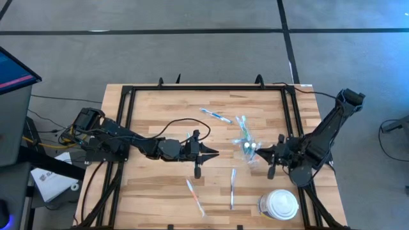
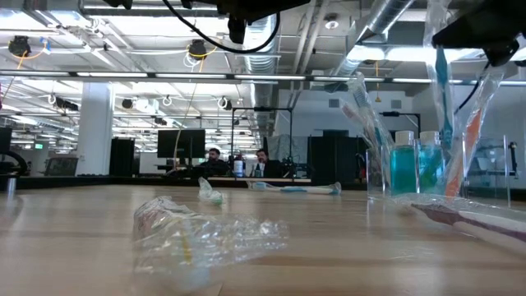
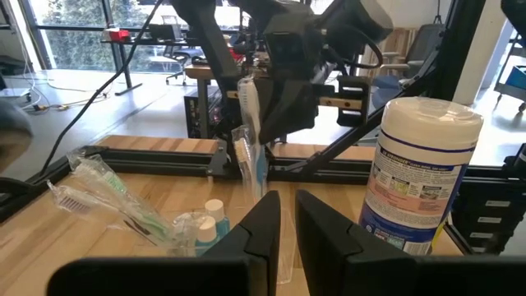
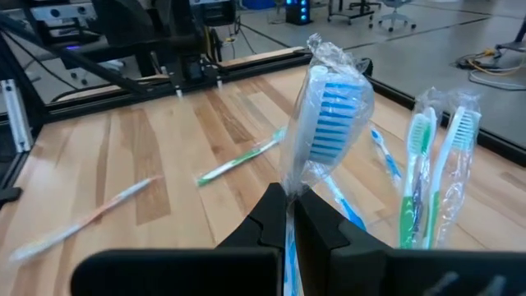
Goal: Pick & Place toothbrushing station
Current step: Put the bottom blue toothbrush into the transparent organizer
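The robot's right gripper will release the wrapped blue toothbrush in the small clear cup [image 1: 251, 154], next to the teal tubes.
A small clear cup [image 1: 248, 146] [image 2: 411, 164] stands right of the table's middle, holding teal tubes and wrapped toothbrushes [image 4: 427, 173]. My left gripper [image 1: 213, 153] [image 3: 288, 234], left of the cup, is part open and empty. My right gripper [image 1: 262, 155] [image 4: 289, 210], just right of the cup, is shut on a wrapped blue toothbrush [image 4: 327, 115]. Loose wrapped toothbrushes lie flat on the table [image 1: 216, 115] [image 1: 195, 193] [image 1: 232, 187]. My left gripper holds nothing between its two fingers. The fingers lie level, coming from the table's left. My right gripper pinches the blue toothbrush, wrapper and all, just below its head [image 4: 292, 182] between the two fingers. The fingers come from the table's right, slanting a little down. The bristled head [image 4: 329, 107] stands above the fingers, and the brush is clear of the table.
A large white lidded container [image 1: 280, 204] [image 3: 419, 164] stands at the near right corner. A crumpled clear wrapper [image 2: 205, 234] lies on the table close to the low camera. A black frame [image 1: 128, 121] runs round the table. People sit in the room beyond.
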